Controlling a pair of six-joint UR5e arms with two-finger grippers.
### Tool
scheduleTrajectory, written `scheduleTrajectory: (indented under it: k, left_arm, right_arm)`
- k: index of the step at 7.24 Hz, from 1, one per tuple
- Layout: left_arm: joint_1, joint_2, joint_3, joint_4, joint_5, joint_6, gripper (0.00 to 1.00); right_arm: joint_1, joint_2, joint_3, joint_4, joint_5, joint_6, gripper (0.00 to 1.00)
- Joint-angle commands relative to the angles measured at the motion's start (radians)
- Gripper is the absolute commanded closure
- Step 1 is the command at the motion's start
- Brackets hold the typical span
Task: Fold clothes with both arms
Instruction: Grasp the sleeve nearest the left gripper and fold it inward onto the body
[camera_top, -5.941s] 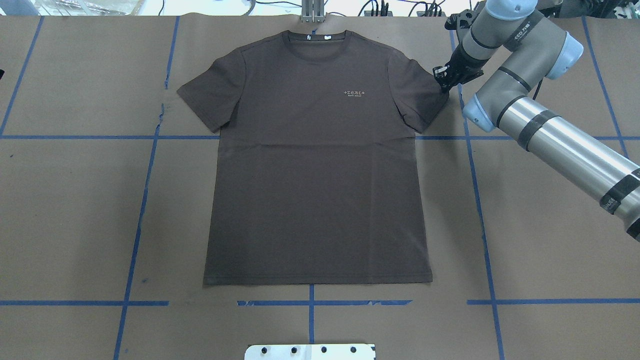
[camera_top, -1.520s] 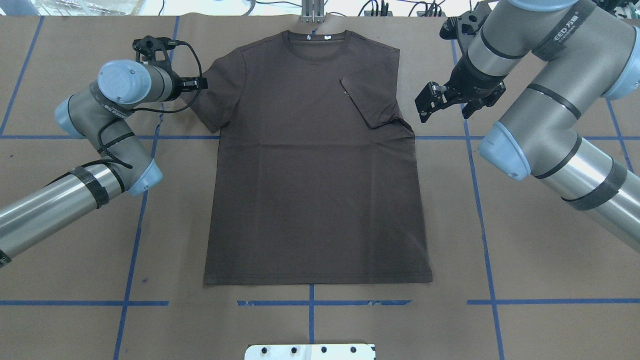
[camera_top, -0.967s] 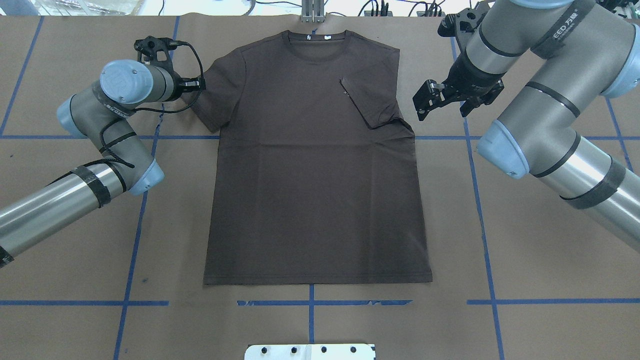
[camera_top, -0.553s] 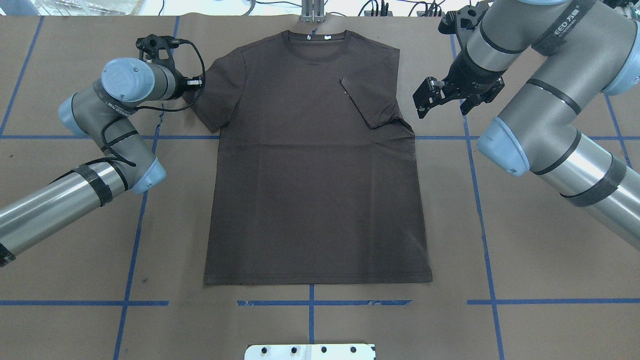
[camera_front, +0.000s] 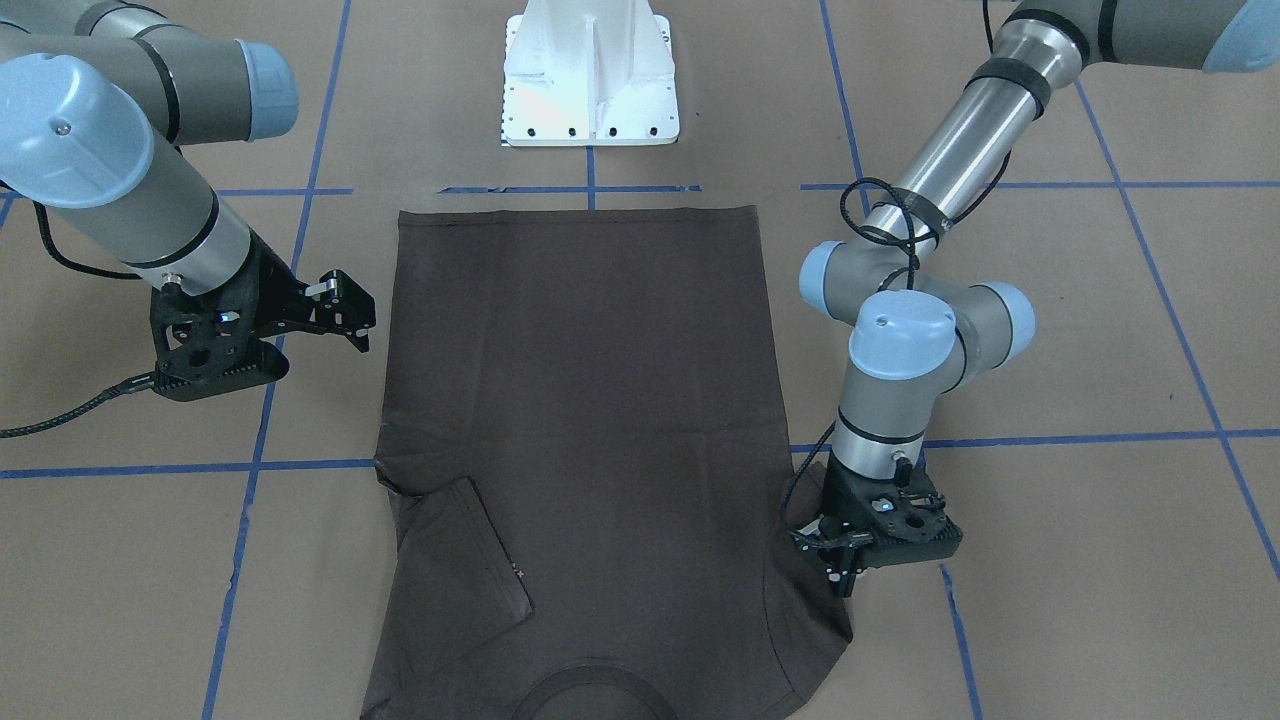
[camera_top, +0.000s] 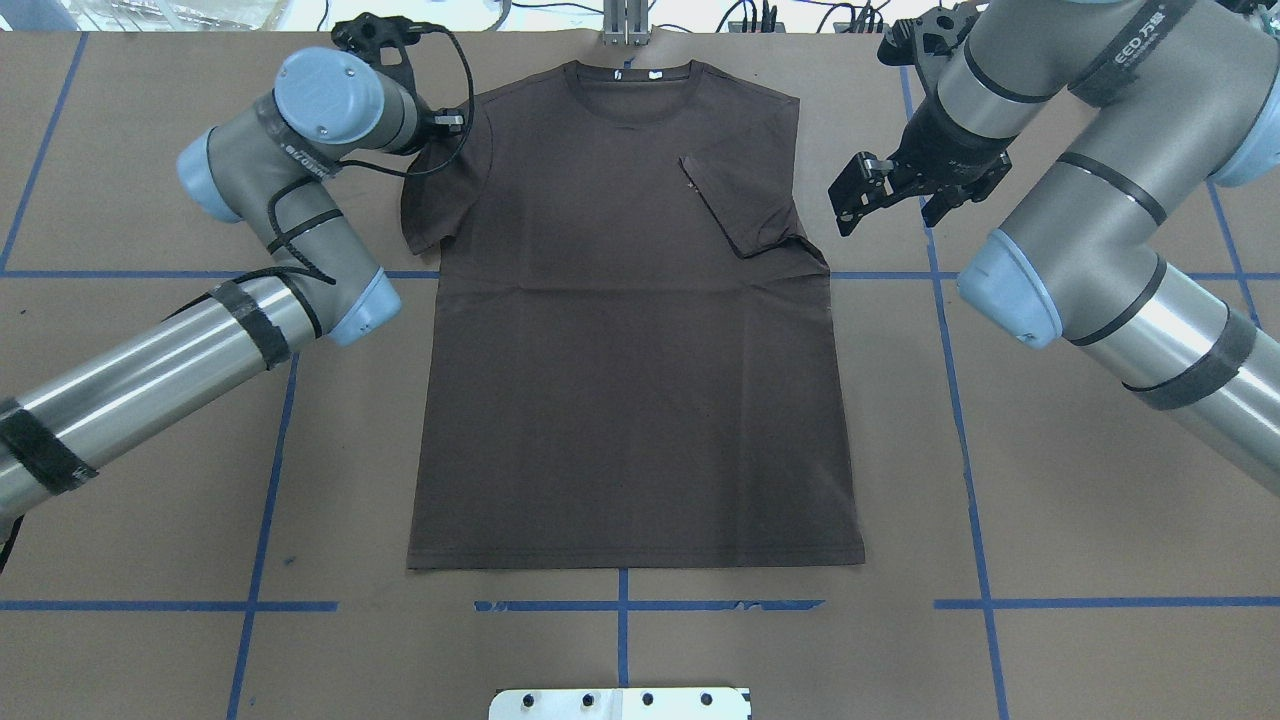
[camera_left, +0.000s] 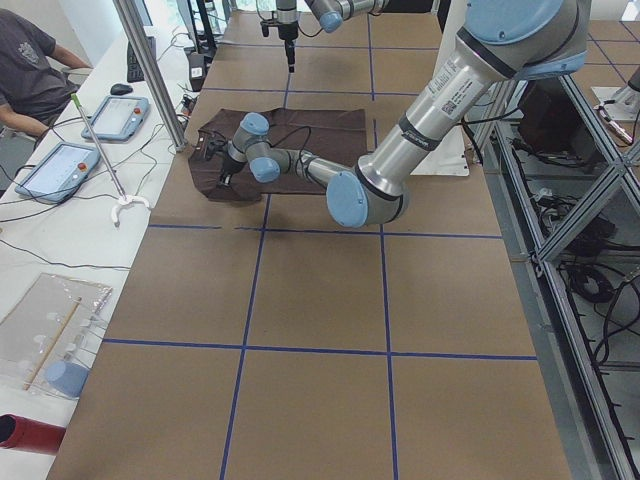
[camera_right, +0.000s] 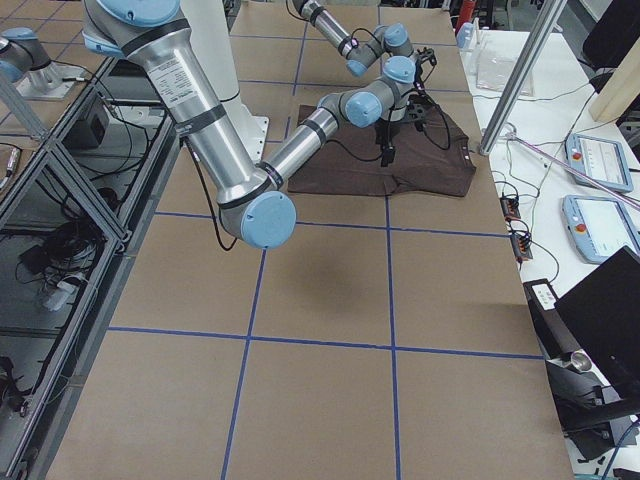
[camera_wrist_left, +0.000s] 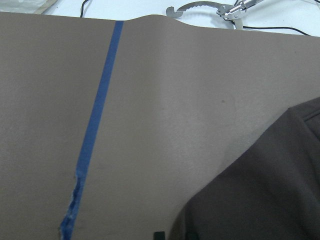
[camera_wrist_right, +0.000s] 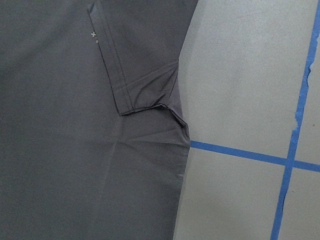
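Observation:
My left gripper is going to release the sleeve's edge on the T-shirt's chest (camera_front: 636, 568), well below the collar.
The dark grey-brown T-shirt (camera_top: 630, 380) lies flat, collar at the far edge. Its sleeve on my right side is folded over the chest (camera_top: 745, 205), which also shows in the right wrist view (camera_wrist_right: 127, 70). My left gripper (camera_top: 452, 122) is shut on the other sleeve (camera_top: 440, 190) and holds its edge raised over the shoulder; from the front view it (camera_front: 843, 578) pinches the fabric. The left wrist view shows the sleeve cloth (camera_wrist_left: 260, 200) at the lower right. My right gripper (camera_top: 893, 200) is open and empty, above the paper just right of the folded sleeve (camera_front: 352, 308).
Brown paper with blue tape lines (camera_top: 960, 400) covers the table. The white base plate (camera_top: 620, 703) is at the near edge. A metal post (camera_left: 150, 70) and tablets (camera_left: 60, 165) stand at the far side, where a seated person (camera_left: 30, 70) shows.
My left gripper has moved farther and to the right, drawing the sleeve it holds in over the shoulder. Earlier the right sleeve went from flat to folded. My right gripper has opened and risen.

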Motion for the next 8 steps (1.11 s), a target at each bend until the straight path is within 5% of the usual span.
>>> scheduleTrajectory:
  k: [1, 3, 8]
  left_arm:
    - [0.007, -0.118, 0.020, 0.047, -0.039, -0.130, 1.00]
    - [0.045, -0.184, 0.123, 0.018, -0.036, -0.167, 1.00]
    - [0.145, -0.187, 0.186, -0.122, 0.019, -0.313, 1.00]
  right_arm:
    - [0.000, 0.000, 0.002, 0.002, -0.004, -0.023, 0.00]
    - [0.001, 0.000, 0.002, 0.002, -0.002, -0.023, 0.00]
    - [0.001, -0.001, 0.002, 0.005, -0.008, -0.020, 0.00]
